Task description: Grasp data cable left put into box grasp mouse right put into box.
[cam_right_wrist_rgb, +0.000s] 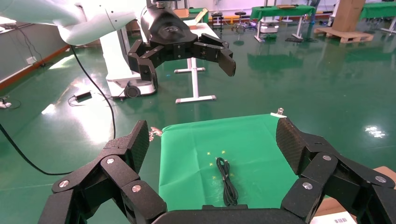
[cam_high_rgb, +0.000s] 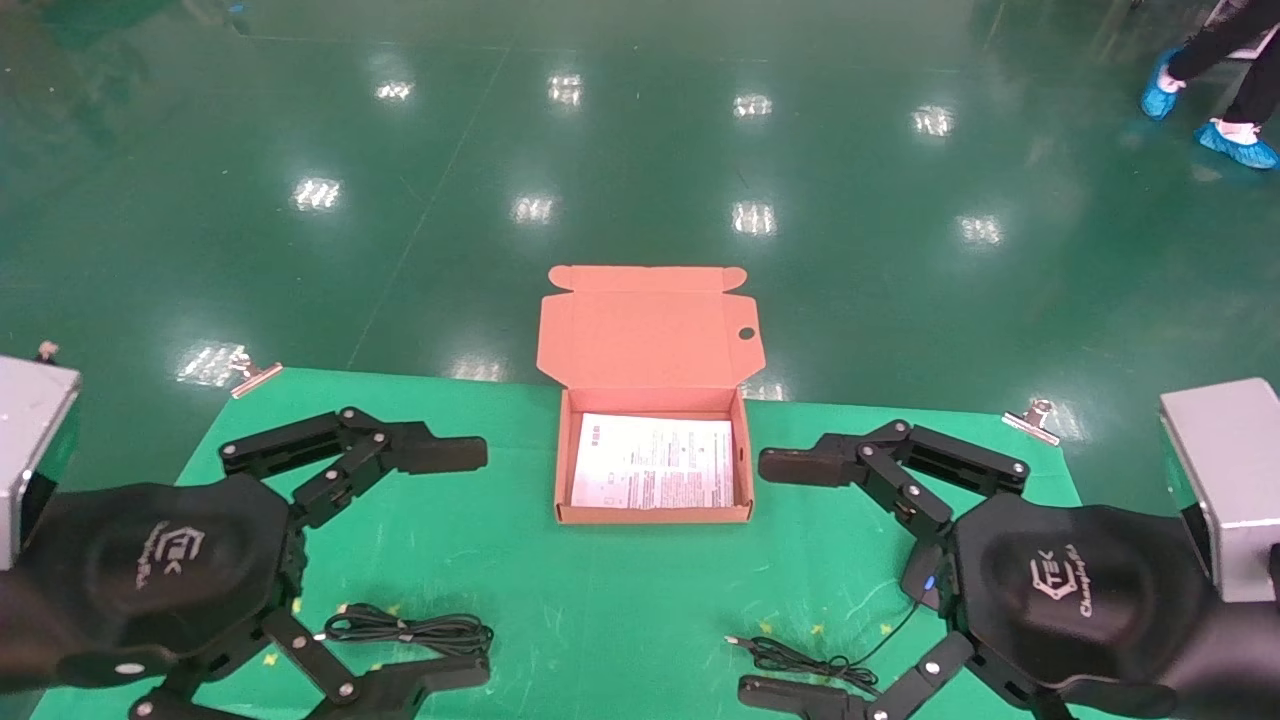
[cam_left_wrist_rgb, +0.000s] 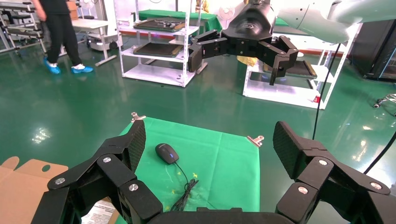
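The narrow tied middle (cam_high_rgb: pixel 405 628) of the data cable is behind the cable's rounded loops. My left gripper needs to go down to it next and close there.
The orange-brown box (cam_high_rgb: pixel 560 470) stands open at the table's far middle, lid up, with a printed sheet (cam_high_rgb: pixel 652 462) inside. The data cable (cam_high_rgb: pixel 410 630) lies as a narrow bundle at the near left, between my left gripper's fingers but below them; it also shows in the right wrist view (cam_right_wrist_rgb: pixel 226 182). My left gripper (cam_high_rgb: pixel 470 565) is open and empty. The mouse (cam_high_rgb: pixel 922 585) lies at the near right, mostly hidden under my right gripper (cam_high_rgb: pixel 772 578), which is open and empty. The left wrist view shows the mouse (cam_left_wrist_rgb: pixel 166 153) whole, and its cord (cam_high_rgb: pixel 800 660) is bunched beside it.
A green cloth (cam_high_rgb: pixel 620 610) covers the table, held by metal clips (cam_high_rgb: pixel 250 375) at its far corners. The grey housings (cam_high_rgb: pixel 1225 480) at both sides are parts of my two arms. A person in blue shoe covers (cam_high_rgb: pixel 1235 140) walks on the glossy green floor far right.
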